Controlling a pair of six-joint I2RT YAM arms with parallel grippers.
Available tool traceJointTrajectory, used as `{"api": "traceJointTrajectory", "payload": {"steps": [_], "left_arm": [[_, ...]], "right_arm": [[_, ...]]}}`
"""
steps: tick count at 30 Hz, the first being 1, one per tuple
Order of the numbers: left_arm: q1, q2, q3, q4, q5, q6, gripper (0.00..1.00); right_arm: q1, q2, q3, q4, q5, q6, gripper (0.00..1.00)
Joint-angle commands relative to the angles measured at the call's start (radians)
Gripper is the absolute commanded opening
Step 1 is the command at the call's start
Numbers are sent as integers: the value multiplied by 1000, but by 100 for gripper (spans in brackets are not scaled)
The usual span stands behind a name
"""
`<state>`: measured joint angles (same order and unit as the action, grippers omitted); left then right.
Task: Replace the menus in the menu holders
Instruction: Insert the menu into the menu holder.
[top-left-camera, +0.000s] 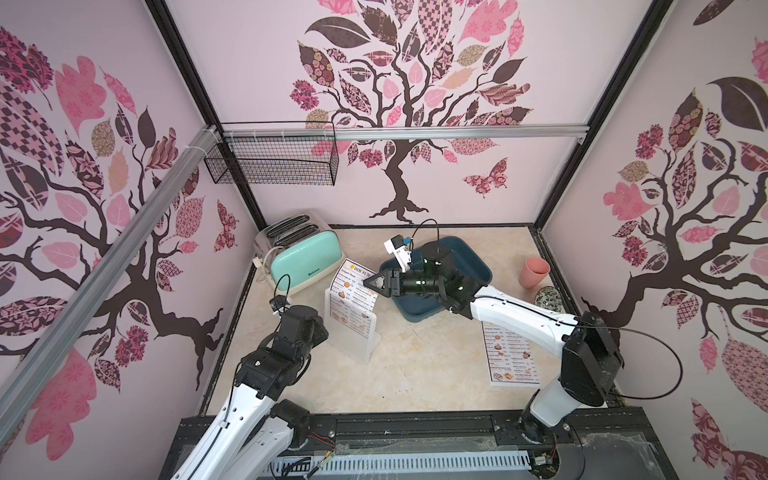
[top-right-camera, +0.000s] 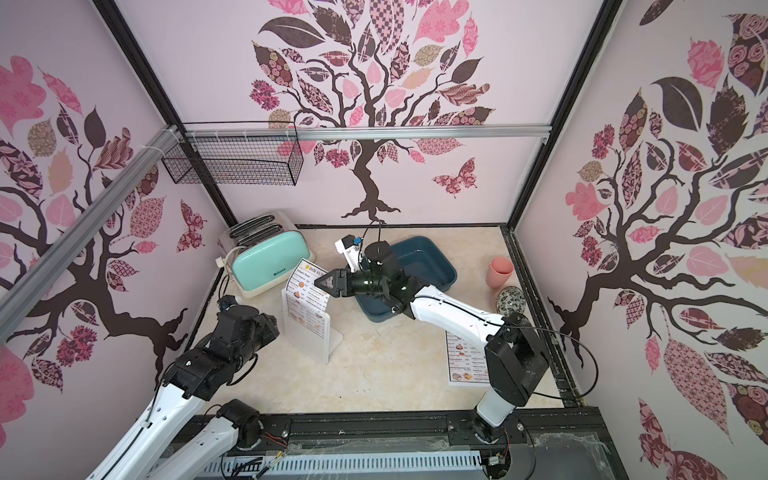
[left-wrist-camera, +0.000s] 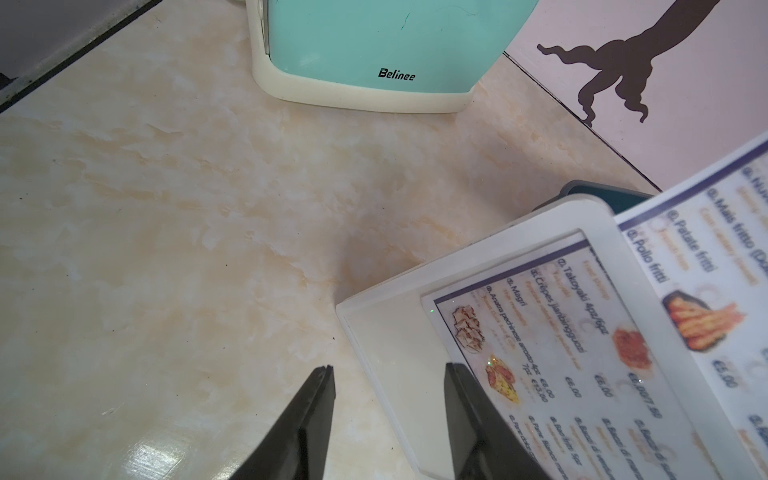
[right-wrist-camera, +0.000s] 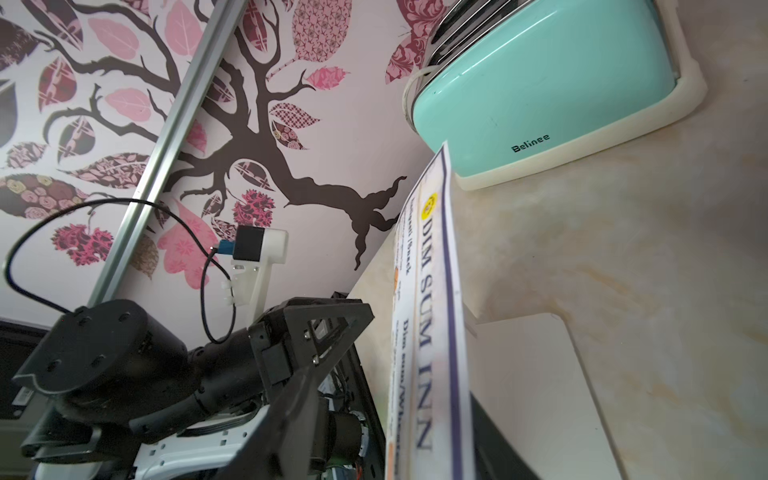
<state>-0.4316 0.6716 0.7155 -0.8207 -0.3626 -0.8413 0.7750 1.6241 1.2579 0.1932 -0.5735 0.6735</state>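
Observation:
The menu's top half bends back above the holder, so next my right gripper should close further around the menu's side edge (top-left-camera: 375, 303) and push it straight down.
The clear menu holder (top-left-camera: 357, 338) (top-right-camera: 320, 338) stands upright left of centre. One "DIM SUM INN" menu (top-left-camera: 353, 282) (right-wrist-camera: 432, 291) sits partly in it, its top half sticking out and leaning. My right gripper (top-left-camera: 371, 282) (right-wrist-camera: 415, 415) is open, with that sheet's top edge between its fingers. My left gripper (left-wrist-camera: 390, 368) is open by the holder (left-wrist-camera: 395, 324), with nothing between its fingers; in both top views the left wrist (top-left-camera: 299, 328) hides them. A second menu (top-left-camera: 509, 353) (top-right-camera: 465, 357) lies flat on the table under the right arm.
A dark teal tub (top-left-camera: 473, 262) sits behind the right wrist. A mint toaster (top-left-camera: 303, 257) stands at the back left, close to the holder. A pink cup (top-left-camera: 536, 272) and a patterned bowl (top-left-camera: 548, 299) are at the right wall. A wire basket (top-left-camera: 274, 162) hangs on the back rail.

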Motion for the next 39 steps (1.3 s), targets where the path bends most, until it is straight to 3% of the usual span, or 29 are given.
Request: {"api": "traceJointTrajectory", "payload": {"steps": [1, 4, 16, 20, 24, 27, 31, 39], "left_arm": [[4, -11, 29, -11, -13, 4, 49], [4, -8, 27, -9, -10, 5, 49], [4, -15, 28, -9, -8, 5, 49], [4, -15, 25, -8, -10, 5, 49], [4, -13, 26, -5, -10, 5, 49], [4, -12, 25, -6, -10, 6, 49], [4, -13, 24, -5, -9, 8, 49], [4, -15, 27, -8, -10, 11, 49]], "right_arm": [[-2, 12, 42, -44, -8, -21, 32], [0, 18, 51, -66, -17, -47, 14], [47, 45, 15, -115, -18, -132, 14], [47, 35, 23, -142, -24, -160, 20], [45, 17, 83, -201, -21, -177, 47], [35, 11, 107, -222, -20, -150, 49], [23, 14, 123, -232, -15, -131, 43], [20, 32, 157, -248, -24, -136, 19]]}}
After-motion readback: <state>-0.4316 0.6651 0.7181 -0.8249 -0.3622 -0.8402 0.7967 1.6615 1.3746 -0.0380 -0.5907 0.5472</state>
